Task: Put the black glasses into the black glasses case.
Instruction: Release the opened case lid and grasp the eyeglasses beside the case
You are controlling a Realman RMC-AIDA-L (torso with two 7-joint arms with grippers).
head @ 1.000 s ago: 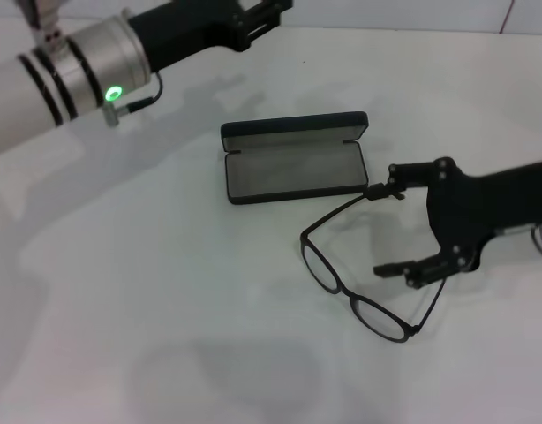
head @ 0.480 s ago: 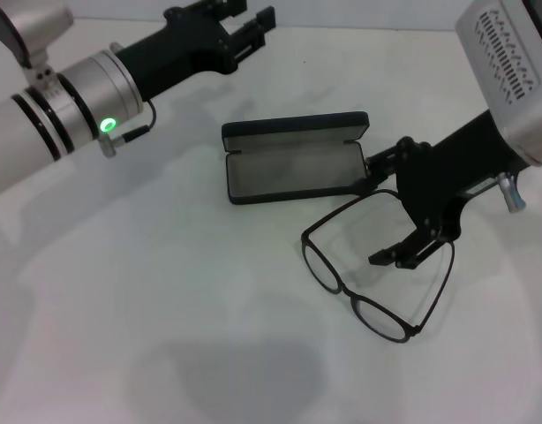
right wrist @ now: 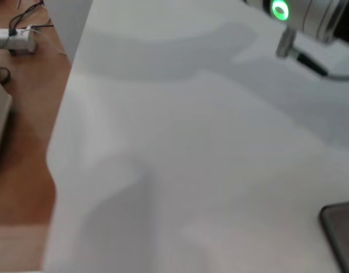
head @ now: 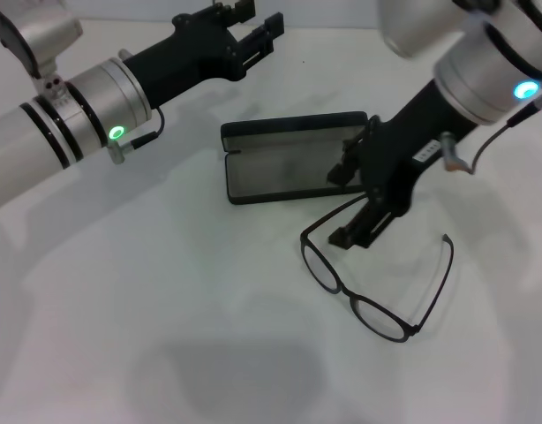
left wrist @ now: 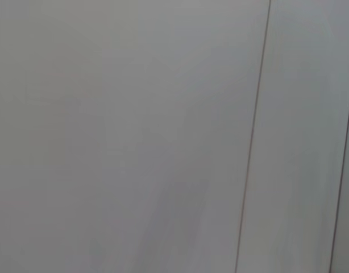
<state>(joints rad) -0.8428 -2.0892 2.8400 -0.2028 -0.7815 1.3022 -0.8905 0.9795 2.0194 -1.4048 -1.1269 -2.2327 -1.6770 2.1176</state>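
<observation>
Next, I close my right gripper on the bridge [head: 345, 291] of the black glasses, between the lenses.
The black glasses [head: 357, 298] lie on the white table with both temple arms unfolded, lenses toward me. The black glasses case [head: 293, 165] lies open just behind them, grey lining up and lid standing at the back. My right gripper [head: 346, 205] is open and low over the table. One finger is at the case's right end and the other by the tip of the glasses' left temple arm. It holds nothing. A corner of the case shows in the right wrist view [right wrist: 340, 232]. My left gripper [head: 253, 25] is open and empty, held above the table behind the case.
The white table [head: 165, 291] spreads around the things. In the right wrist view the table's edge [right wrist: 52, 170] drops to a brown floor with a power strip [right wrist: 15, 37]. The left wrist view shows only a pale surface.
My right arm has swung in from the right, carrying its open gripper left to the case's right end and the temple arm's tip. The glasses have not moved. My left arm shifted slightly right.
</observation>
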